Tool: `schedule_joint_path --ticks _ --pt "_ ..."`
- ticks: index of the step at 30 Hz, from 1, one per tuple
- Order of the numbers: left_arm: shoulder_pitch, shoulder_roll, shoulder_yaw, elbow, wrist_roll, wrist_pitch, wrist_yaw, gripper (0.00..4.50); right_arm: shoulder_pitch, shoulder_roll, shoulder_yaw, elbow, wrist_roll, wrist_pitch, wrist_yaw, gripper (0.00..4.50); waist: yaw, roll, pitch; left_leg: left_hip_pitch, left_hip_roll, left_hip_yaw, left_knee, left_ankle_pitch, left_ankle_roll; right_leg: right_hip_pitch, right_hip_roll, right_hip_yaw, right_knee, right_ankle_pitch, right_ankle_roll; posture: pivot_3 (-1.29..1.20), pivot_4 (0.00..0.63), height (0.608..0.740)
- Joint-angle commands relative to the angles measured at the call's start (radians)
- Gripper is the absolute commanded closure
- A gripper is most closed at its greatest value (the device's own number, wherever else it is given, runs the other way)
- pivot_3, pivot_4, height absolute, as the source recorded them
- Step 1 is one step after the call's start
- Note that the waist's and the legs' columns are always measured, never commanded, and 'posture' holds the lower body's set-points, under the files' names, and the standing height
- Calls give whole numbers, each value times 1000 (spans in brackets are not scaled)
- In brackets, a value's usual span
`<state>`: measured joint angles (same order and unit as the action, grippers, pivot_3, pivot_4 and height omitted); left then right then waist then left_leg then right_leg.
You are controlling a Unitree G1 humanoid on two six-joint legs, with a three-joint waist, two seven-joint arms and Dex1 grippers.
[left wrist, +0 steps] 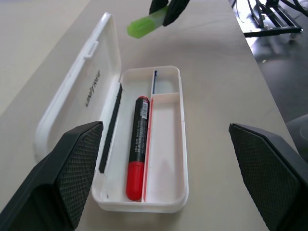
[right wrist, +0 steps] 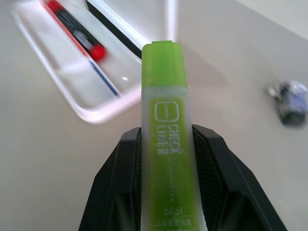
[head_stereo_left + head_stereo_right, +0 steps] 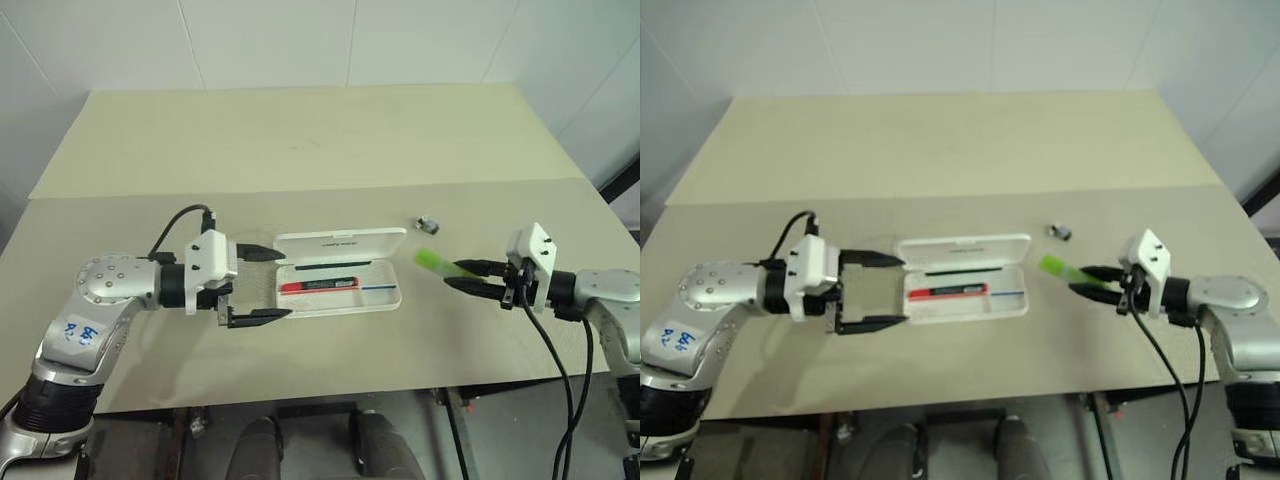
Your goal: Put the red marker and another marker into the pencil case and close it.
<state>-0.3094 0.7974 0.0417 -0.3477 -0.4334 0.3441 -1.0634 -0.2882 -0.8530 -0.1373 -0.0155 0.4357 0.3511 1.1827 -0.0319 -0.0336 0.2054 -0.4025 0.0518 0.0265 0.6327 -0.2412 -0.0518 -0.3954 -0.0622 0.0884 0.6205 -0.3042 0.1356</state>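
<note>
The green marker will go down in the pencil case's front compartment (image 3: 315, 301) (image 2: 47, 37), next to the red marker, from my right gripper.
The white pencil case (image 3: 385, 298) lies open in the middle of the table, lid (image 3: 340, 245) tipped back. The red marker (image 3: 320, 286) lies inside it along the hinge side, also seen as the red marker (image 1: 137, 144) in the left wrist view. My right gripper (image 3: 470, 276) is shut on the lime-green marker (image 3: 436, 262), which sticks out past the fingertips toward the case and hangs above the table to the case's right. The green marker (image 2: 163, 134) sits squarely between the pads. My left gripper (image 3: 262, 285) stands open just left of the case, holding nothing.
A small grey-black object (image 3: 428, 224) lies on the table behind the green marker, near the case's right end. The table's front edge (image 3: 330, 392) runs close below both arms. The far half of the tabletop (image 3: 320, 130) is bare.
</note>
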Motion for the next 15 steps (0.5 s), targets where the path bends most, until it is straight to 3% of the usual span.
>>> schedule_joint_path --ticks 1,7,15 --pt "20 15 38 -32 -12 -28 -8 0 10 -18 -34 -133 80 81 -5 3386 1 0 0 0 0 0 0 0 0 0 0 0 0 0 0 0 150 740" --pt "72 42 78 -28 -7 -56 -15 0 -22 29 66 -339 153 177 -30 3386 -2 0 0 0 1 0 -1 0 0 -1 0 0 0 -2 -3 0 150 740" --pt "102 47 83 -25 8 -89 -12 0 -161 123 261 -268 39 86 -6 3386 -2 0 0 0 1 2 -1 0 0 -1 0 0 -1 -3 -6 0 150 740"
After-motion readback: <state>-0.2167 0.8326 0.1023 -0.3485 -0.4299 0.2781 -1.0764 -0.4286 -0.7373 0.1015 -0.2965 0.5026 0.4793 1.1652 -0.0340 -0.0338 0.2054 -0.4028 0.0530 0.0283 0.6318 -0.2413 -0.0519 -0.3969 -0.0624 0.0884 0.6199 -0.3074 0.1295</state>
